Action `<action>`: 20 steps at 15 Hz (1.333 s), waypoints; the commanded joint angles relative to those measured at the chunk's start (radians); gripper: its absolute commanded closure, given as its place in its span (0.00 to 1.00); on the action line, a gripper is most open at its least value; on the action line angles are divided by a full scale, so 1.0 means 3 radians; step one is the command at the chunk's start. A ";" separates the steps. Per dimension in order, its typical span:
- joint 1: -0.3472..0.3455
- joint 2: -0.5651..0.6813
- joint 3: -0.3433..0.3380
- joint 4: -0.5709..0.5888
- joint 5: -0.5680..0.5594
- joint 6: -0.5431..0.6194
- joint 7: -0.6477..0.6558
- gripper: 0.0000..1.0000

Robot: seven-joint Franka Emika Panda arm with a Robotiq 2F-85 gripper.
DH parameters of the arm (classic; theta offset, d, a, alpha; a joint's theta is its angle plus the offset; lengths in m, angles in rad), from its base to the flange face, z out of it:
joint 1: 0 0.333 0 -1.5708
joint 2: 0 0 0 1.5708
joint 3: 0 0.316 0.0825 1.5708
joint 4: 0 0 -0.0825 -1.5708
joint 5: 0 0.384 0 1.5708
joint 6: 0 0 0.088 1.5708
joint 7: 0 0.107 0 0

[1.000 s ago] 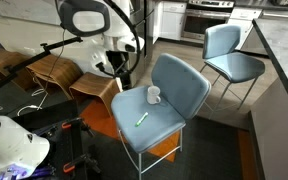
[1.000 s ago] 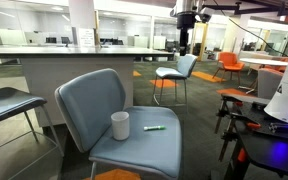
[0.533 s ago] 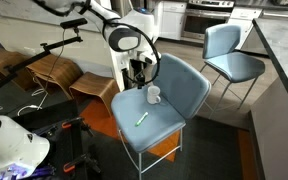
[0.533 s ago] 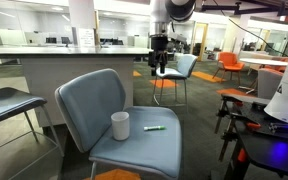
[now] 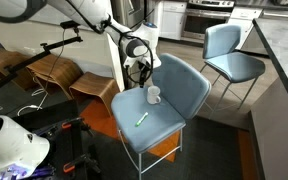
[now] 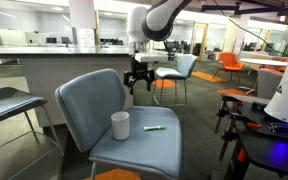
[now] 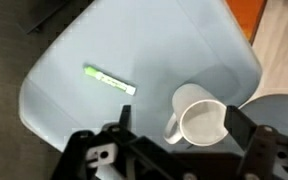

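The white mug's rim (image 5: 154, 90) (image 7: 182, 122) beside its handle is the next place for my gripper to go and close, with one finger inside the mug.
A white mug (image 7: 199, 119) stands upright on the seat of a blue-grey chair (image 7: 134, 45), close to the backrest; it shows too in both exterior views (image 5: 154, 96) (image 6: 120, 126). A green marker (image 7: 109, 79) lies on the seat in front of it (image 5: 141, 118) (image 6: 155, 128). My gripper (image 7: 179, 125) is open and hangs above the mug, with the mug between its spread fingers in the wrist view. In both exterior views the gripper (image 5: 136, 72) (image 6: 141, 77) is well above the seat, touching nothing.
A second blue chair (image 5: 228, 52) stands behind. Wooden chairs (image 5: 54, 72) and black stands with cables sit beside the seat. A white robot body (image 5: 9, 145) is in the near corner. A counter edge (image 5: 284, 60) runs along one side.
The arm has swung down and across toward the chair, bringing the gripper over the mug. The jaws stayed open. Mug and marker have not moved.
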 commanded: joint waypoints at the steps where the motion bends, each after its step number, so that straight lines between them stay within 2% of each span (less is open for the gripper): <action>1: 0.0109 0.0278 -0.0132 0.0215 0.0137 0.0121 0.0549 0.00; 4: 0.0079 0.0525 -0.0087 0.0352 0.0215 0.0294 0.0646 0.00; 10: -0.0014 0.0939 -0.0061 0.0632 0.0447 0.0555 0.0551 0.00; 13: -0.0058 0.1110 -0.0057 0.0792 0.0532 0.0562 0.0542 0.00; 17: -0.0074 0.1294 -0.0036 0.0983 0.0591 0.0525 0.0522 0.06; 20: -0.0063 0.1411 -0.0031 0.1096 0.0595 0.0483 0.0530 0.05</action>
